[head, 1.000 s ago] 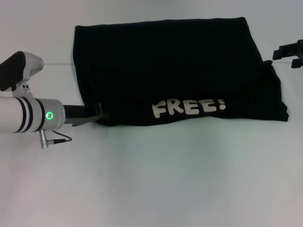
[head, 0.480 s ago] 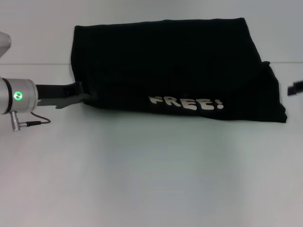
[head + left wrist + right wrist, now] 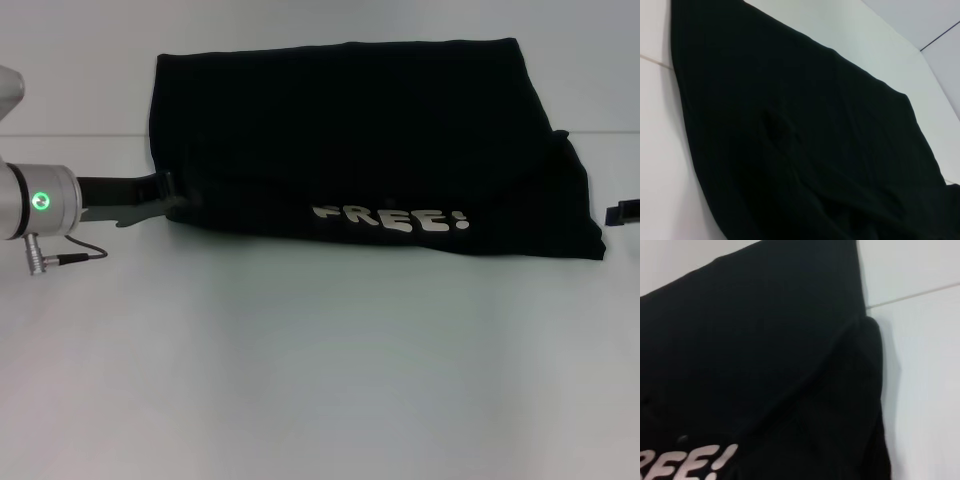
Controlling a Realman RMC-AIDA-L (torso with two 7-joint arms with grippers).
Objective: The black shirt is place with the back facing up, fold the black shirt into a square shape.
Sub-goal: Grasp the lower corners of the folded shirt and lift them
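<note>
Only the robot's left gripper holds the black shirt's edge, so next the right gripper pinches the shirt's loose near corner [image 3: 588, 245] before both pull the shirt closer.
The black shirt [image 3: 370, 140] lies folded into a wide band across the far half of the white table [image 3: 320, 370]. Its white "FREE!" print [image 3: 390, 218] faces up along the near edge. My left gripper [image 3: 172, 196] reaches in from the left and pinches the shirt's left edge near the front corner. Only a small black part of my right gripper [image 3: 622, 212] shows at the frame's right edge, just off the shirt's right near corner. The left wrist view is filled with shirt cloth [image 3: 805, 140]. In the right wrist view I see the shirt's right side [image 3: 765, 350] and the end of the print [image 3: 685, 465].
Bare white tabletop stretches from the shirt's near edge to the front of the view. A thin seam [image 3: 80, 135] runs across the table behind my left arm. A cable [image 3: 70, 258] hangs from the left wrist.
My left gripper has moved left and away from me along the shirt's left edge, and the shirt's near edge with the print has shifted farther away. The right gripper has come nearer along the right side.
</note>
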